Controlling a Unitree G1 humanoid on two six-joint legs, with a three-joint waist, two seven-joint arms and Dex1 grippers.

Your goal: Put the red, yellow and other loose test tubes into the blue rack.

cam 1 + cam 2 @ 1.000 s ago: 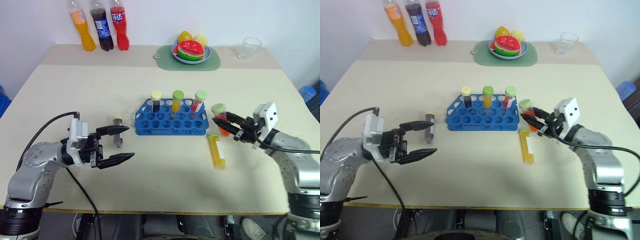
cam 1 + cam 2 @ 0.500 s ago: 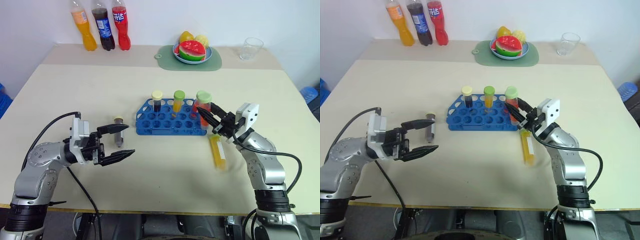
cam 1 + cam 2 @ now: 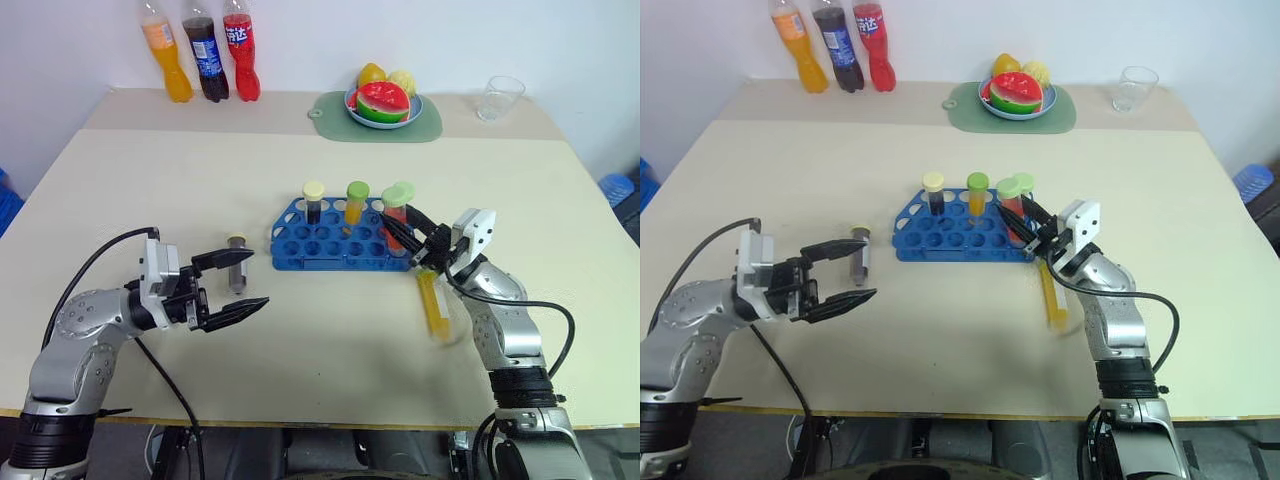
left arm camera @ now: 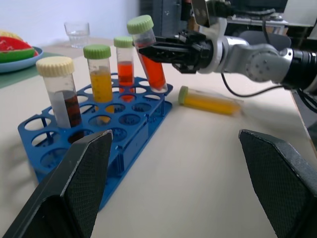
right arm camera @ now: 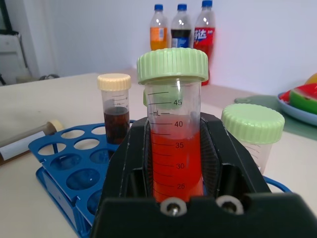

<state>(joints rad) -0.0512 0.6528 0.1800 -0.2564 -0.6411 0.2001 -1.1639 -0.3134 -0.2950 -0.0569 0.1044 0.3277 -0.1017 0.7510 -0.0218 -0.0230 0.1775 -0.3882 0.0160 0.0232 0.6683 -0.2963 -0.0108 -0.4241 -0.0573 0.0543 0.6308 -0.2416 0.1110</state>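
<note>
The red test tube slants with its bottom end outside the rack's holes, so the robot's right gripper needs to grab its lower part (image 4: pixel 155 74) and put it down beside the rack.
The blue rack (image 3: pixel 330 248) stands mid-table with three capped tubes upright in its back row. My right gripper (image 3: pixel 398 228) is shut on the red test tube (image 5: pixel 173 148) with a green cap. It holds the tube tilted over the rack's right end; I cannot tell if the tip is in a hole. The yellow test tube (image 3: pixel 434 303) lies on the table just right of the rack. A dark tube (image 3: pixel 236 268) with a pale cap lies left of the rack. Beside it my left gripper (image 3: pixel 257 280) stands open, holding nothing.
Three soda bottles (image 3: pixel 205 60) stand at the table's back left. A fruit plate (image 3: pixel 412 108) on a green mat and a clear cup (image 3: pixel 500 97) sit at the back right. Bare tabletop lies in front of the rack.
My right gripper has carried the red tube leftward from beside the rack to over its right end. The left arm has stayed put.
</note>
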